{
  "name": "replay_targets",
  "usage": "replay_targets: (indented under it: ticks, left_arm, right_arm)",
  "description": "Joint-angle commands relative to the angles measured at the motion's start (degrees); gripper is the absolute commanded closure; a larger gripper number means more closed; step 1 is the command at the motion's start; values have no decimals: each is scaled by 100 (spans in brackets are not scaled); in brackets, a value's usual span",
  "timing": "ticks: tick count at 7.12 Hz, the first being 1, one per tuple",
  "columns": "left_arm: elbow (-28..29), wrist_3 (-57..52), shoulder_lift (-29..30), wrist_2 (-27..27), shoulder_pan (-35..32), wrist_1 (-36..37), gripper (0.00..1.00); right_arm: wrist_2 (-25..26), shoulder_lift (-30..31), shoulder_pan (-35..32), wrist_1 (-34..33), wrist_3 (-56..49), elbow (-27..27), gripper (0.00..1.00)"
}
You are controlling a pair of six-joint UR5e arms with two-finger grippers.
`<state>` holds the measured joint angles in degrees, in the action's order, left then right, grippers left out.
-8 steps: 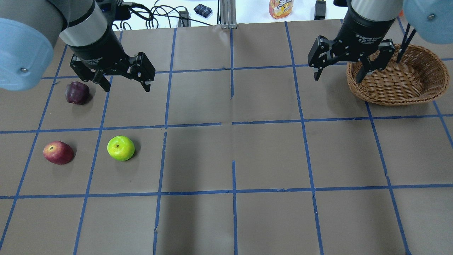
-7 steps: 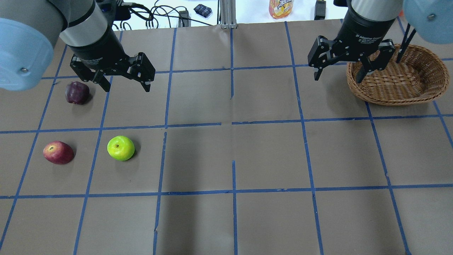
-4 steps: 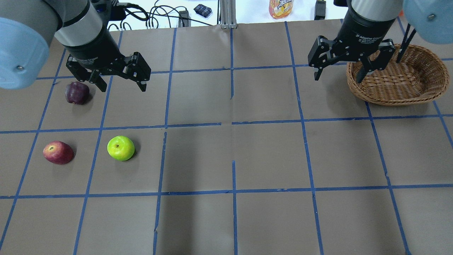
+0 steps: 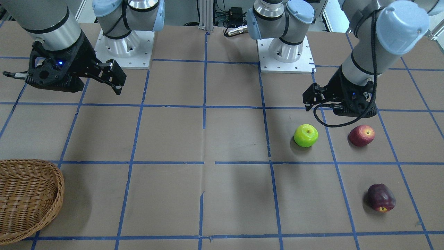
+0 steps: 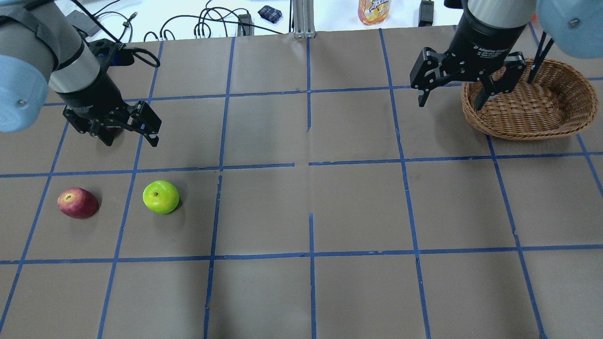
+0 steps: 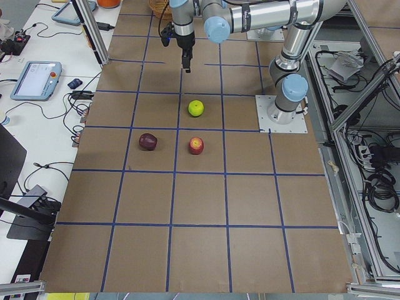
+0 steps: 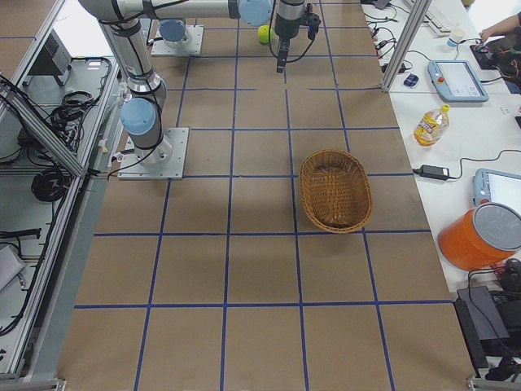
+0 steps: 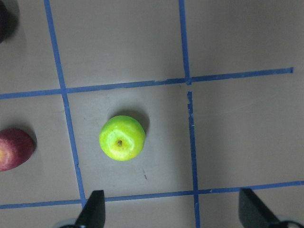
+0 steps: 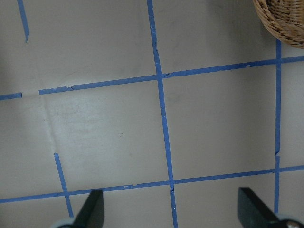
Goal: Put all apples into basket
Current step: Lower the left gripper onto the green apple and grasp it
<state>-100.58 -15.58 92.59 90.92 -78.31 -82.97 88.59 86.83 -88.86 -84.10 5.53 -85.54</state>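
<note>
Next, I close my left gripper around the middle of the lime green apple [image 4: 306,135] [image 8: 122,138], the one that sits nearest to the red apple.
The lime green apple [image 5: 160,197] and the red apple [image 5: 77,202] lie on the table's left side. The maroon apple [image 4: 381,198] lies farther out; in the overhead view my left arm hides it. My left gripper [image 5: 131,138] is open and empty, hovering above the table. In its wrist view the green apple [image 8: 122,137] lies below, nearer the left fingertip [image 8: 94,209]. The wicker basket [image 5: 565,123] sits empty at the far right. My right gripper [image 5: 450,104] is open and empty, hovering by the basket's left rim.
The table is brown paper with a blue tape grid [image 5: 309,163]. Cables [image 5: 212,21], a small dark item [image 5: 270,13] and an orange bottle [image 5: 374,10] lie past the far edge. Both arm bases [image 4: 286,52] stand at the robot side.
My left gripper has moved left and nearer in the overhead view, still open, and now covers the maroon apple there. The right arm, apples and basket have not moved.
</note>
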Motion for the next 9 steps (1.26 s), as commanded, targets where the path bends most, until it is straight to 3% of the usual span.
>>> replay_targets:
  ticks: [1, 4, 9]
  left_arm:
    - [-1117, -164, 197, 13, 220, 1094, 0]
    - [-1841, -226, 750, 22, 228, 2450, 0]
    - [-1842, -305, 1121, 319, 237, 2672, 0]
  right_arm:
    - [0, 0, 0, 7, 0, 2, 0]
    - [0, 9, 0, 7, -8, 2, 0]
    - [0, 0, 0, 7, 0, -7, 0]
